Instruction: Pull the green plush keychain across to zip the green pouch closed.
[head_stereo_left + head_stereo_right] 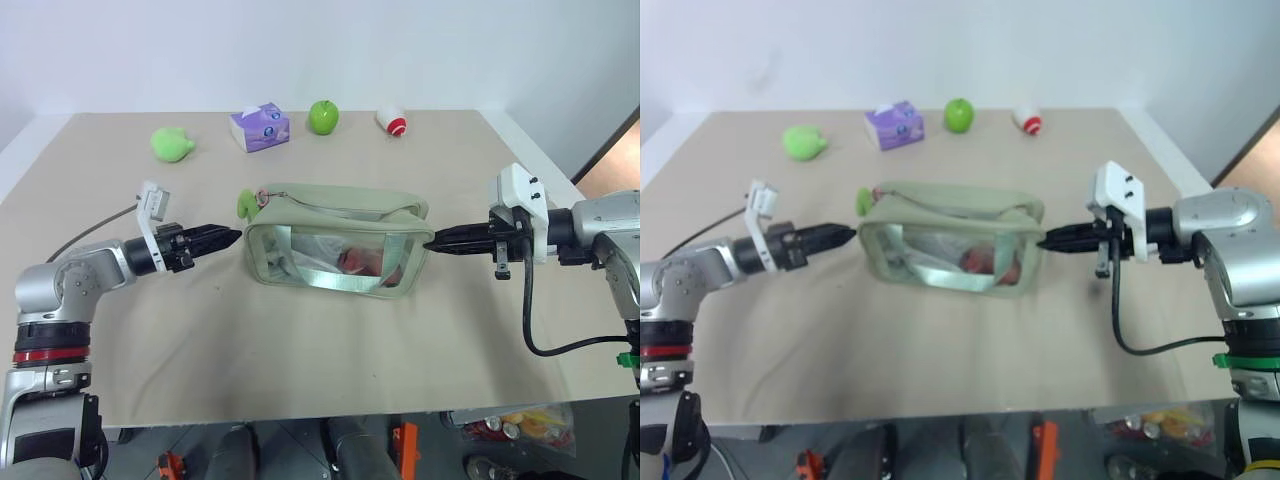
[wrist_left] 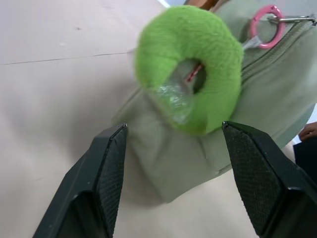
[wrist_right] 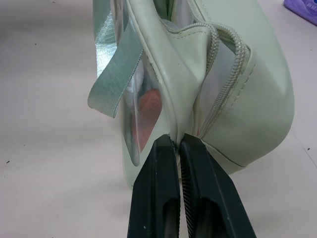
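Note:
My left fingers straddle the pouch's corner below the keychain, so they should rise and grip the green plush (image 1: pixel 247 205) while my right gripper anchors the seam.
The green pouch (image 1: pixel 335 250) lies in the middle of the table, its clear window side facing me and its strap hanging across the window. The green plush keychain (image 1: pixel 246 203) hangs at the pouch's left end on a pink ring (image 2: pixel 265 25). My left gripper (image 1: pixel 232 236) is level just left of that end. In the left wrist view it stands open (image 2: pixel 173 134), with the keychain (image 2: pixel 190 69) just ahead of the fingertips and untouched. My right gripper (image 1: pixel 432 243) is shut on the pouch's right end, pinching the seam below the zipper (image 3: pixel 178 141).
Along the far edge of the table stand a loose lime-green plush blob (image 1: pixel 172 143), a purple tissue box (image 1: pixel 260 127), a green apple (image 1: pixel 323 116) and a small red and white object (image 1: pixel 394 122). Bare tabletop (image 1: pixel 300 360) lies in front of the pouch.

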Robot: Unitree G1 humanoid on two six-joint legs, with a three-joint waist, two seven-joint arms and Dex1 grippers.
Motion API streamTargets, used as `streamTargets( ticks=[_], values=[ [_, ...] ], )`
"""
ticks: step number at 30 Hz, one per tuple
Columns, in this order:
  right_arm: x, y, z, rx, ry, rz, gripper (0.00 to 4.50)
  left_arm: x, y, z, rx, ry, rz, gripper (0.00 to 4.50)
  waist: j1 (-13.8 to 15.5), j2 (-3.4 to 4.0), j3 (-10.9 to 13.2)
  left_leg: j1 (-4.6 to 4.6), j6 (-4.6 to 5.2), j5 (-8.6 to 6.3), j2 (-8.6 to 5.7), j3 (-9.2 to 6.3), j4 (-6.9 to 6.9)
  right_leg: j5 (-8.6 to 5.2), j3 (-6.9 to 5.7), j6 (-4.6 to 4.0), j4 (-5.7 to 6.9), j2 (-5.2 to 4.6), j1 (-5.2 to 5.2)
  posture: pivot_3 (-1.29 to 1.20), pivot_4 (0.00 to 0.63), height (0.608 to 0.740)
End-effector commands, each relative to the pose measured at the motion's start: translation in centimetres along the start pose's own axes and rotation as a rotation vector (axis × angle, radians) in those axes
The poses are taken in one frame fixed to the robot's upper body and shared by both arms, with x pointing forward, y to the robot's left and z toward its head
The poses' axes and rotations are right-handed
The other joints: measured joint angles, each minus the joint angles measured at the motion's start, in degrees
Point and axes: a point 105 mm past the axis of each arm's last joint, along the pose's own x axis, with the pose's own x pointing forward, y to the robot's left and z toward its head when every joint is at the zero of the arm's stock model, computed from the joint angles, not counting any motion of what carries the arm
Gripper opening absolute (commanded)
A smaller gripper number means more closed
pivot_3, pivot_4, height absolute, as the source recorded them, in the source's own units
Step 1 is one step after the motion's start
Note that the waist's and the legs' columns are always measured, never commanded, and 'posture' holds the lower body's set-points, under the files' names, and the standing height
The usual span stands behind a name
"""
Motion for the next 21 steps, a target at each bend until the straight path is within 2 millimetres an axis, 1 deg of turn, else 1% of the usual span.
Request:
streamTargets(
  ticks=[1,8,11,15,21],
  values=[
    [-0.1,0.0,1.2,-0.053,-0.018,0.008,0.00,1.0,0.2,1.5,0.027,-0.066,0.022,3.21,0.00,0.00,0.00,0.00,0.00,0.00,0.00,0.00,0.00,0.01,0.00,0.01,0.00,0.00,0.00,0.00,0.150,0.740],
    [-0.2,0.1,1.2,-0.052,-0.015,0.007,0.00,2.8,0.9,2.1,-0.038,-0.116,0.033,3.21,-0.03,0.00,0.00,0.00,0.03,0.03,-0.01,-0.01,0.01,0.09,0.02,0.13,0.00,0.01,0.00,0.00,0.150,0.740],
    [-0.2,0.2,1.2,-0.050,-0.014,0.006,0.00,3.4,1.0,2.8,-0.069,-0.161,0.028,3.21,0.00,0.00,0.00,-0.01,0.03,0.03,-0.02,-0.02,0.01,0.14,0.02,0.21,0.00,0.01,0.01,0.00,0.150,0.740],
    [-0.3,0.3,1.2,-0.049,-0.014,0.005,0.00,3.7,1.2,3.8,-0.118,-0.216,0.021,3.21,0.04,0.00,0.00,-0.03,0.03,0.03,-0.05,-0.03,0.01,0.16,0.03,0.26,0.00,0.01,0.01,0.00,0.150,0.740],
    [-0.4,0.3,1.3,-0.047,-0.017,0.001,0.00,4.4,0.7,2.9,-0.129,-0.189,0.005,3.21,0.12,0.00,0.00,-0.05,0.03,0.03,-0.06,-0.04,0.01,0.16,0.03,0.26,-0.01,0.00,0.01,0.00,0.150,0.740]
  ],
)
